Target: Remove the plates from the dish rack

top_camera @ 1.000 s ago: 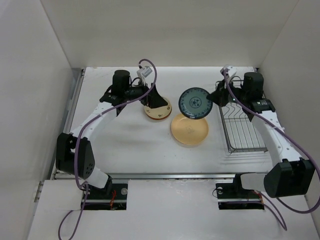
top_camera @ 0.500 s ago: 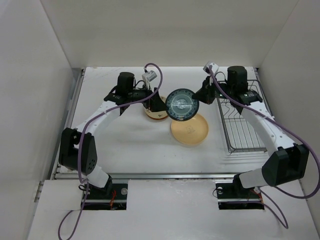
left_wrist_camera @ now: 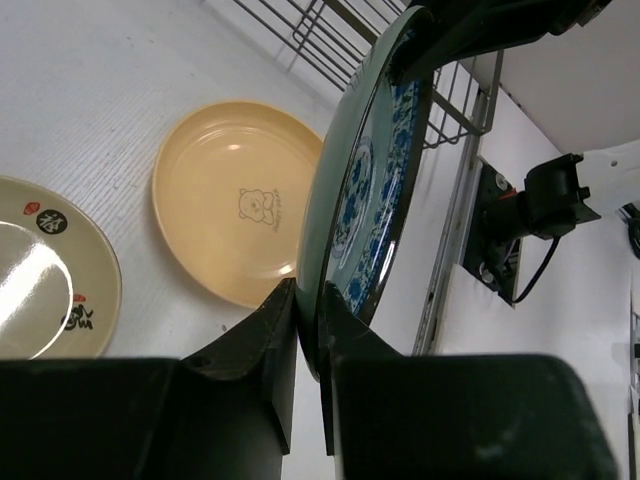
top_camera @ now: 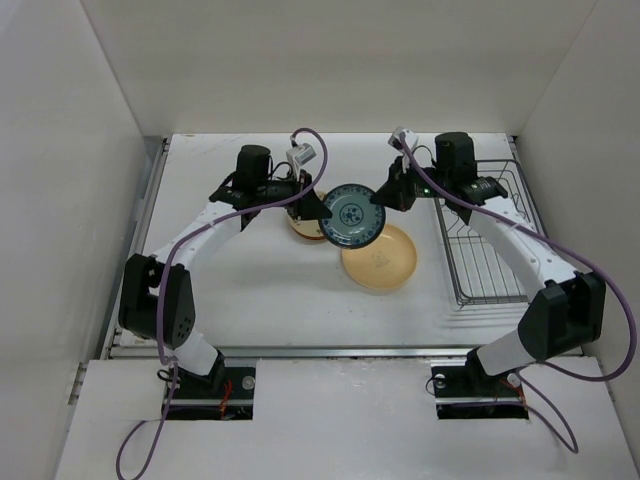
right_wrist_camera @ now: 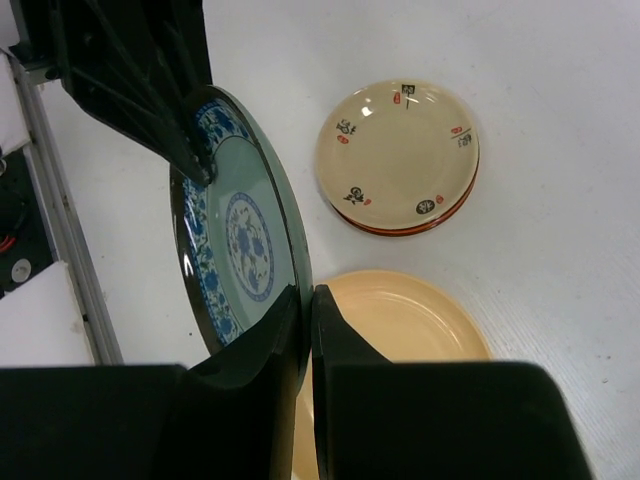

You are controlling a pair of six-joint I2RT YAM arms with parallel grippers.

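Observation:
Next, my left gripper releases the blue-patterned plate on top of the cream plate [top_camera: 316, 213] [left_wrist_camera: 10, 285], stacking it over the orange-red one. The blue-patterned plate hangs tilted above the table now.
A blue-patterned plate [top_camera: 352, 217] with a pale grey-green underside hangs tilted in the air above the table, between the two arms. My left gripper [top_camera: 324, 207] is shut on its left rim, and my right gripper [top_camera: 381, 196] is shut on the opposite rim. The left wrist view shows the plate [left_wrist_camera: 375, 190] edge-on, its rim pinched in the left gripper [left_wrist_camera: 308, 310]. In the right wrist view its patterned face [right_wrist_camera: 235, 250] sits beside the right gripper [right_wrist_camera: 307, 300]. The dish rack [top_camera: 490, 270] at the right holds no plates that I can see.
A tan-yellow plate [top_camera: 380, 258] lies flat under the held plate. A cream plate [right_wrist_camera: 398, 150] rests on an orange-red one [right_wrist_camera: 440, 215] further left. White walls close in the table on three sides.
The right arm has carried the blue plate leftward from beside the rack to the left gripper. The left gripper, open before, has shut on the plate's rim.

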